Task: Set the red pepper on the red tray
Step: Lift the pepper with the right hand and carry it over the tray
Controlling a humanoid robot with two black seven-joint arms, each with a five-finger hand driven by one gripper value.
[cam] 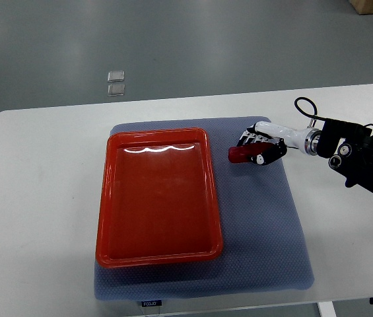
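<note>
My right gripper will put the red pepper down on the red tray point(132, 195). It will let go near the tray's middle, a little toward the side opposite my right arm.
A red pepper point(240, 154) shows as a small dark red shape just right of the red tray point(107, 198), over the blue-grey mat point(265, 224). My right hand point(260, 149) comes in from the right edge and its fingers are curled around the pepper, hiding most of it. The tray lies flat on the mat with nothing in it. I cannot tell whether the pepper rests on the mat or hangs just above it. The left arm is out of view.
The mat lies on a white table point(34, 172). My right forearm with its black wrist unit and cable point(358, 158) stretches over the table's right side. Two small clear squares point(115, 82) lie on the grey floor beyond the table's far edge.
</note>
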